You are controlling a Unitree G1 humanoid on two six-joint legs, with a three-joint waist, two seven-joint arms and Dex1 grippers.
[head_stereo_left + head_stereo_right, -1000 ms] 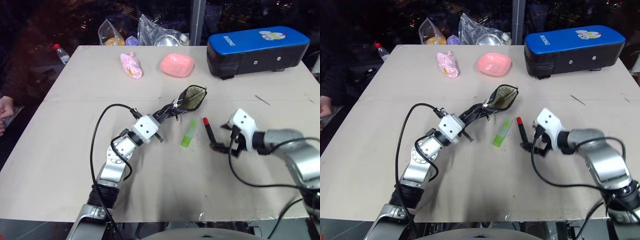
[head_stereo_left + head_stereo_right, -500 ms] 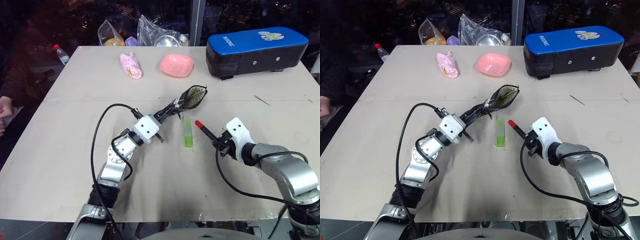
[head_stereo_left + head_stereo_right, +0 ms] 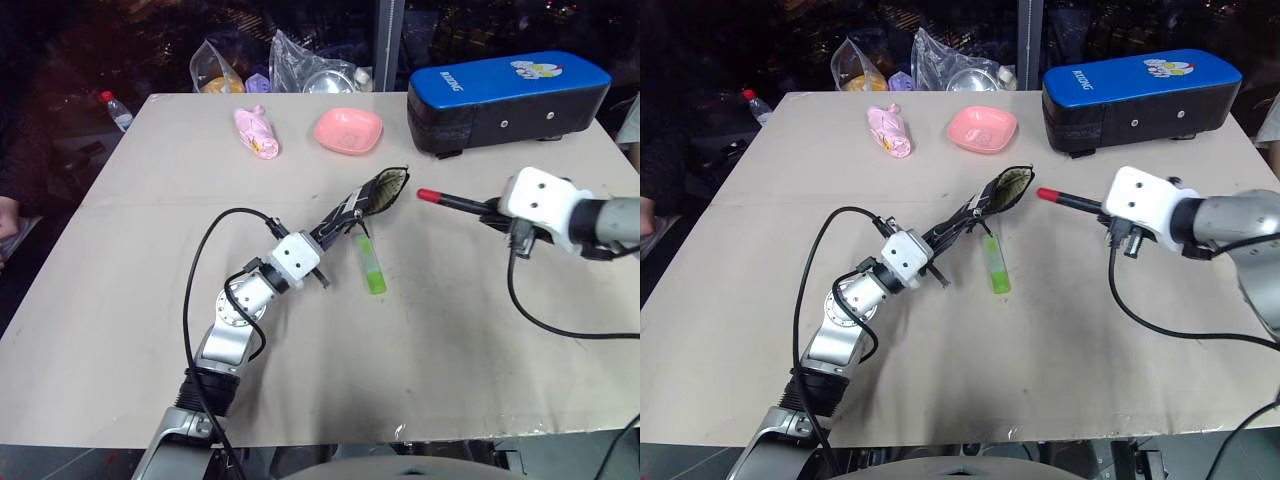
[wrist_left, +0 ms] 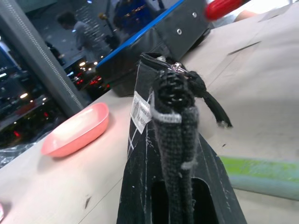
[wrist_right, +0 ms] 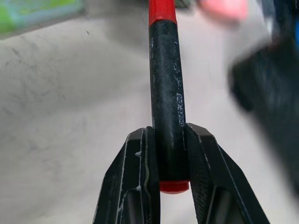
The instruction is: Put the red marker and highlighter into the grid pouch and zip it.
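Note:
I should let go of the red marker with my right gripper inside the open grid pouch (image 3: 376, 193) that my left gripper holds up.
My right gripper (image 3: 497, 210) is shut on the red marker (image 3: 452, 202) and holds it in the air, roughly level. Its red cap points at the open mouth of the grid pouch (image 3: 378, 193). In the right wrist view the black fingers (image 5: 201, 154) clamp the marker (image 5: 166, 88) near its red rear end. My left gripper (image 3: 325, 232) is shut on the pouch's near edge and holds it tilted up off the table. The left wrist view shows the pouch (image 4: 168, 116) edge-on, with its white label and zipper pull. The green highlighter (image 3: 371, 265) lies on the table just below the pouch.
A blue-topped black case (image 3: 510, 100) stands at the back right. A pink dish (image 3: 348, 129) and a pink wrapped item (image 3: 257, 132) lie at the back, with plastic bags (image 3: 300, 72) and a bottle (image 3: 113, 108) behind them. A person's hand (image 3: 6, 215) rests at the left edge.
My right gripper closed on the red marker, lifted it off the table and swung it up and to the right, cap toward the pouch. The highlighter turned slightly on the table.

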